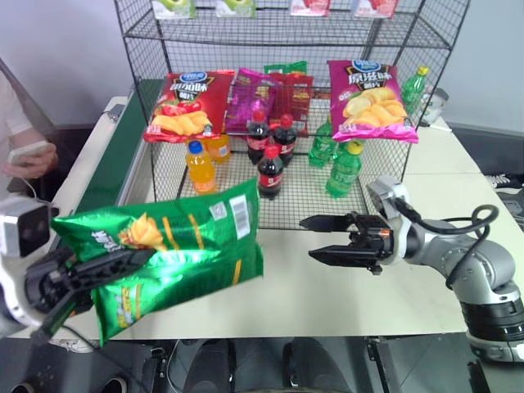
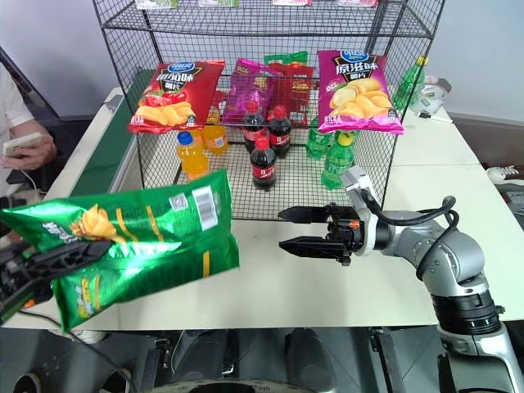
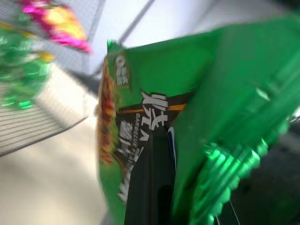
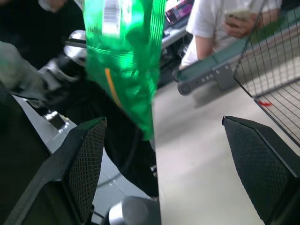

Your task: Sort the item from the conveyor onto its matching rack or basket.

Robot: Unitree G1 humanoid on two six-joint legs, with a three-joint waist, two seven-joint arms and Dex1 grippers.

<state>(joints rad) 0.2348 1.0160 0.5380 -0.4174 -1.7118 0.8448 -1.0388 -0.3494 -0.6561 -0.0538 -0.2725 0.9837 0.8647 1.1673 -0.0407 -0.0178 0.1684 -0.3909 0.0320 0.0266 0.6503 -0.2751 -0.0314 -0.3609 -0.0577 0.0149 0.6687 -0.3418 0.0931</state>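
Observation:
My left gripper is to pass the green crisp bag to my right gripper. It will let go of the bag in front of the cola bottles (image 1: 254, 223).
The item, a large glossy green crisp bag (image 1: 184, 246), hangs above the table's front left corner with its barcode patch facing up. My left gripper (image 1: 123, 264) is shut on the bag's left end, one black finger (image 3: 150, 187) lying across its face. My right gripper (image 1: 311, 238) stands open to the right of the bag, pointing at it, with a clear gap between and nothing in its fingers (image 4: 89, 164). The bag (image 4: 126, 61) shows ahead of them. The conveyor (image 1: 123, 160) runs along the table's left side. The rack (image 1: 286, 31) stands at the back.
On the rack are red and magenta crisp bags (image 1: 368, 98), with cola bottles (image 1: 270, 168), orange drink bottles (image 1: 201, 168) and green bottles (image 1: 344, 168) on the tier below. A person's hand (image 1: 29, 155) holds a phone at the left edge.

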